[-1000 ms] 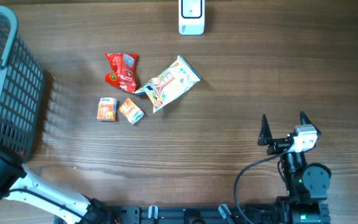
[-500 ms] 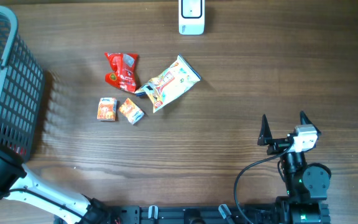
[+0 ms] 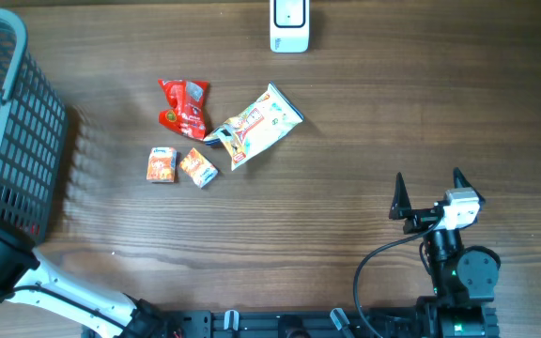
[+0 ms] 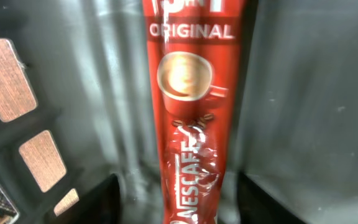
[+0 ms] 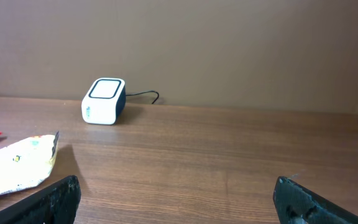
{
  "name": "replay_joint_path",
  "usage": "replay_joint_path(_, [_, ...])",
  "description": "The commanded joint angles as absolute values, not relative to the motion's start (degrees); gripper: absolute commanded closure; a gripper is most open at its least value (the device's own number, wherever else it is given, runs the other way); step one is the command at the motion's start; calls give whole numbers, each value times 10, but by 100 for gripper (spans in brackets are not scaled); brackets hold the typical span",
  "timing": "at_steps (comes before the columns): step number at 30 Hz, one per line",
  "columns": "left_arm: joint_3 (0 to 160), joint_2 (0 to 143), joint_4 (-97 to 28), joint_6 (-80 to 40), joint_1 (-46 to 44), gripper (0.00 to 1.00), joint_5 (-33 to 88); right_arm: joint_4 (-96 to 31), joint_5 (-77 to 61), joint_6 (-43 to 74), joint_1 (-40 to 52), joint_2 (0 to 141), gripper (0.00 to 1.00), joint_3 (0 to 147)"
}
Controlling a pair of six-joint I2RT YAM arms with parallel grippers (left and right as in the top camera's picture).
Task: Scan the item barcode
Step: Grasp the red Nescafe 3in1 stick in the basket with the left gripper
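Observation:
The sachet's lower lettering is between my left gripper's open fingers, too near the sachet's end, so next I shift them and pinch it just below the printed cup [image 4: 191, 119] before I lift it.
A long red Nescafé coffee sachet [image 4: 191, 112] lies on the grey floor of the basket [image 4: 303, 93], filling the left wrist view. My left gripper [image 4: 188, 202] is down inside the basket with its dark jaws on either side of the sachet's near end. A gap shows on both sides, so it is open and not gripping. The white scanner [image 3: 289, 25] stands at the table's far edge, also visible as the scanner [image 5: 104, 101] in the right wrist view. My right gripper [image 3: 430, 195] rests open at the near right over bare wood, empty [image 5: 179, 199].
The dark mesh basket [image 3: 17, 122] stands at the far left, hiding the left gripper from above. On the table lie a red packet [image 3: 184, 108], a white snack pouch [image 3: 256, 125] and two small orange boxes [image 3: 162, 164] [image 3: 197, 168].

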State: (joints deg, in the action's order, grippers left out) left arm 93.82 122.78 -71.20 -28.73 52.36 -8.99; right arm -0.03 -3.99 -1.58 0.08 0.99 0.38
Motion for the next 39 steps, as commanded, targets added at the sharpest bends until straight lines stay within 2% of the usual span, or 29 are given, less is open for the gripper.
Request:
replay_joint_path(1, [918, 1264, -696, -289, 523, 56, -84, 1, -32, -11, 3, 6, 0, 3])
replay_joint_path(2, [918, 1264, -694, -288, 523, 68, -84, 1, -32, -11, 3, 6, 0, 3])
replay_joint_path(3, [918, 1264, -692, -288, 523, 85, -84, 1, -32, -11, 3, 6, 0, 3])
replay_joint_path(4, [918, 1264, -689, -289, 523, 96, -84, 1, -32, -11, 3, 6, 0, 3])
replay_joint_path(15, [926, 1264, -681, -287, 522, 96, -84, 1, -32, -11, 3, 6, 0, 3])
replay_joint_path(22, [1003, 1260, -735, -287, 522, 96, -74, 1, -32, -11, 3, 6, 0, 3])
replay_joint_path(28, [1073, 1236, -754, -287, 522, 96, -1, 1, -32, -11, 3, 6, 0, 3])
replay_joint_path(39, [1100, 1192, -735, -287, 522, 96, 179, 1, -32, -11, 3, 6, 0, 3])
